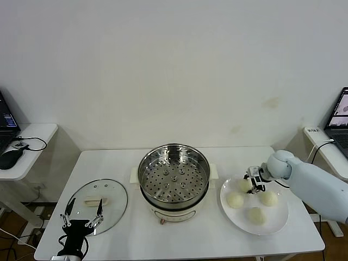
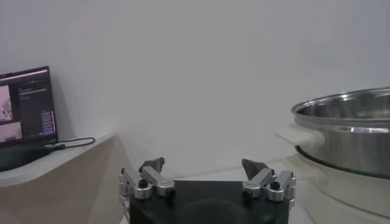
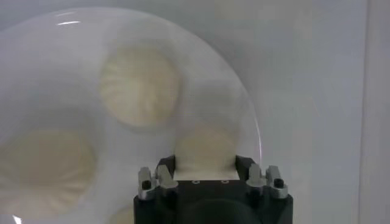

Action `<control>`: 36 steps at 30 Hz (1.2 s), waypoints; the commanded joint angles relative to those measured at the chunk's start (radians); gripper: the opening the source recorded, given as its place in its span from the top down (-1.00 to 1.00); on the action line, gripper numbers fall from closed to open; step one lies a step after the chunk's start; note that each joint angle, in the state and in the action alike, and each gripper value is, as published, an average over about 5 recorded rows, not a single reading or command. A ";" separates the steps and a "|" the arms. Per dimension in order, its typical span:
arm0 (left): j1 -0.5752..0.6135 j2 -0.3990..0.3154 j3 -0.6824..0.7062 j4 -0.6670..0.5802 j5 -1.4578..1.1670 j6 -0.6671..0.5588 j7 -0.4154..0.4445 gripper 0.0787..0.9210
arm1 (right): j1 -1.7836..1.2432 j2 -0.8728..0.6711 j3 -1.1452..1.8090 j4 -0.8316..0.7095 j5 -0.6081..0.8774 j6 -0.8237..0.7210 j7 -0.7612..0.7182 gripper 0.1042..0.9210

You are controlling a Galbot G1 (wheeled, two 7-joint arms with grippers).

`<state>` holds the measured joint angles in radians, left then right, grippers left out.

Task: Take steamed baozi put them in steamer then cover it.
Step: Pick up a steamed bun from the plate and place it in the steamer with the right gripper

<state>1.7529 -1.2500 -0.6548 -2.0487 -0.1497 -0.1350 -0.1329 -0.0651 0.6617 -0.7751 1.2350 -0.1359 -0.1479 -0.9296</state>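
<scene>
Next, my right gripper sets the baozi, still on the white plate, down and lets go of it on the back part of the steamer's bare perforated tray [image 1: 172, 161].
Several cream-white steamed baozi lie on a white plate [image 1: 278, 218] at the table's right. My right gripper [image 1: 254, 181] reaches down over the plate's back edge. Its fingers press both sides of the baozi [image 1: 244, 185] nearest the wall. In the right wrist view this baozi [image 3: 206, 149] fills the gap of the right gripper [image 3: 206, 165], with two more [image 3: 139, 85] [image 3: 46, 167] beyond. The steamer [image 1: 174, 148] stands mid-table, its perforated tray bare. The glass cover [image 1: 111, 190] lies flat at the left. Just in front of it my left gripper [image 1: 81, 213] hangs open and holds nothing.
Side tables with laptops flank the table: one at the left [image 1: 27, 133] with a mouse and cable, one at the right [image 1: 326, 147]. In the left wrist view the left gripper [image 2: 204, 167] faces the wall, the steamer [image 2: 347, 131] off to one side.
</scene>
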 commanded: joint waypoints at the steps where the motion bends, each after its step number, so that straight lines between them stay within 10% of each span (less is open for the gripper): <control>1: 0.000 0.002 0.001 0.000 -0.009 0.001 0.001 -0.77 | 0.090 -0.051 -0.046 0.056 0.050 0.001 -0.008 -0.26; 20: -0.011 0.031 0.002 -0.004 -0.055 -0.002 0.005 -0.77 | 0.756 0.172 -0.446 0.131 0.406 0.073 0.002 -0.27; 36: -0.019 0.032 -0.024 -0.007 -0.059 -0.008 0.006 -0.77 | 0.663 0.556 -0.560 0.049 0.202 0.275 0.058 -0.28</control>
<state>1.7344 -1.2194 -0.6767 -2.0561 -0.2065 -0.1417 -0.1271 0.5739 1.0832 -1.2759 1.2981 0.1247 0.0613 -0.8796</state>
